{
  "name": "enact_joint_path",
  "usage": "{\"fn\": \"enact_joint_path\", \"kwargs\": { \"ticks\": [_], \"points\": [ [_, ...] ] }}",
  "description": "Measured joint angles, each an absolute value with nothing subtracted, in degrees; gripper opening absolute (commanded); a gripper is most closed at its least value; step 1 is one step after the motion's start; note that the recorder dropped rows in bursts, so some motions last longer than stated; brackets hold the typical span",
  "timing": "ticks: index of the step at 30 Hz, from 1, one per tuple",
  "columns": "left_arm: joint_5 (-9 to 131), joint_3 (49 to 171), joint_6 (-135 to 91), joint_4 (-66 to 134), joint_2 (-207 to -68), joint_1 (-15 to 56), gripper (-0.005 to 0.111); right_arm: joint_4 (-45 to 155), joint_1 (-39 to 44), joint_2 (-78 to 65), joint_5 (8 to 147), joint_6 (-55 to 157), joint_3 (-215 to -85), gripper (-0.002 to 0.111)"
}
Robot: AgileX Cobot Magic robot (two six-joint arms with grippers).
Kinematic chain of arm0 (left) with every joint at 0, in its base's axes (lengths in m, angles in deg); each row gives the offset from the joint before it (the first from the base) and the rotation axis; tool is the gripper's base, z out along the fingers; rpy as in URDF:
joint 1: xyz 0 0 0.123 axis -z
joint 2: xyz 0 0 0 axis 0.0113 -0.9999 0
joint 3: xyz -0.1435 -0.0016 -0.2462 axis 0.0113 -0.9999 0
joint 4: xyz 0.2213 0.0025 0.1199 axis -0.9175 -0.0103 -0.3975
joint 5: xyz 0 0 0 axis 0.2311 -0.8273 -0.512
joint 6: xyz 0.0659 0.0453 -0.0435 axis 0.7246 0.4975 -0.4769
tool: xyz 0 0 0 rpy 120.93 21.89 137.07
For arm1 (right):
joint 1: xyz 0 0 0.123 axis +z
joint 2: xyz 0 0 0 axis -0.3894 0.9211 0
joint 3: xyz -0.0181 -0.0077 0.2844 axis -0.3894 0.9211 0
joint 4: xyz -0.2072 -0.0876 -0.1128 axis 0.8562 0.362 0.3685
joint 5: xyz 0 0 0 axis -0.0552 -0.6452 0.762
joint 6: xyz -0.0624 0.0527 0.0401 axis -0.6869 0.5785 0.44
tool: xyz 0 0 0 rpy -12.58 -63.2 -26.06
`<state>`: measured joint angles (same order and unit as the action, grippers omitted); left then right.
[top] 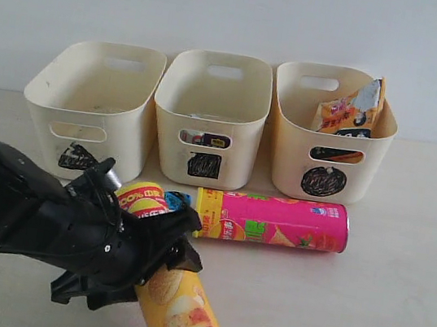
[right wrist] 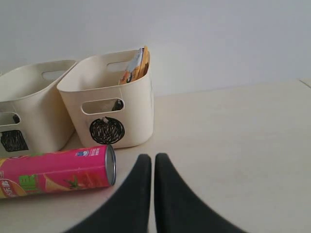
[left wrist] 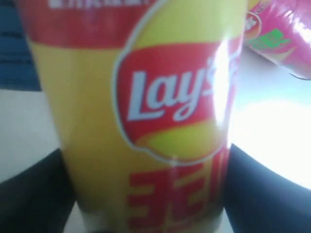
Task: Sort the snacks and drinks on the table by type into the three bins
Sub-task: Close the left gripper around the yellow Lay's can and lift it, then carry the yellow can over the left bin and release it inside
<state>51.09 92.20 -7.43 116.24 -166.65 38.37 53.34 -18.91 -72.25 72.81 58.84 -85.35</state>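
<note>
My left gripper is to let go of the yellow Lay's chip can inside the empty-looking triangle bin (top: 104, 114), next to the square bin.
The yellow Lay's chip can (top: 183, 316) hangs above the table (top: 395, 305) at the front left, and my left gripper (top: 166, 253) is shut around it. In the left wrist view the yellow can (left wrist: 146, 97) fills the gap of the left gripper (left wrist: 146, 148), with a dark finger against each side. The pink chip can (top: 276, 220) lies on its side in front of the bins. My right gripper (right wrist: 154, 158) is shut and empty, well away from the pink can. An orange-and-black bag (top: 349, 113) stands in the circle bin (top: 288, 141).
The triangle bin (top: 50, 105) and the square bin (top: 211, 101) stand in a row left of the circle bin, by the back wall. Something dark shows through the square bin's handle hole (top: 206, 139). A bit of blue packet (top: 177, 200) shows behind the yellow can.
</note>
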Motion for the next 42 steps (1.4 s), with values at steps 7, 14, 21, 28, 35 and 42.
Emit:
{"fn": "enact_joint_path", "kwargs": {
  "ticks": [7,14,21,28,35,42],
  "points": [
    [51.11,92.20,-1.60,111.38,-159.35,38.37,0.004,53.34,-18.91,-72.25,72.81,58.84,-85.35,0.000],
    [45.27,92.25,5.20,94.88,-150.51,38.13,0.004,53.34,-18.91,-72.25,72.81,58.84,-85.35,0.000],
    [21.41,96.04,2.53,71.45,-147.67,32.81,0.004,53.34,-18.91,-72.25,72.81,58.84,-85.35,0.000],
    [6.65,108.38,-21.24,34.60,-147.67,30.15,0.004,53.34,-18.91,-72.25,72.81,58.84,-85.35,0.000],
    [11.76,119.40,-39.44,10.13,-147.67,29.92,0.004,53.34,-18.91,-72.25,72.81,58.84,-85.35,0.000],
    [28.71,120.90,-59.00,-11.44,-149.38,28.87,0.004,53.34,-18.91,-72.25,72.81,58.84,-85.35,0.000]
  ]
}}
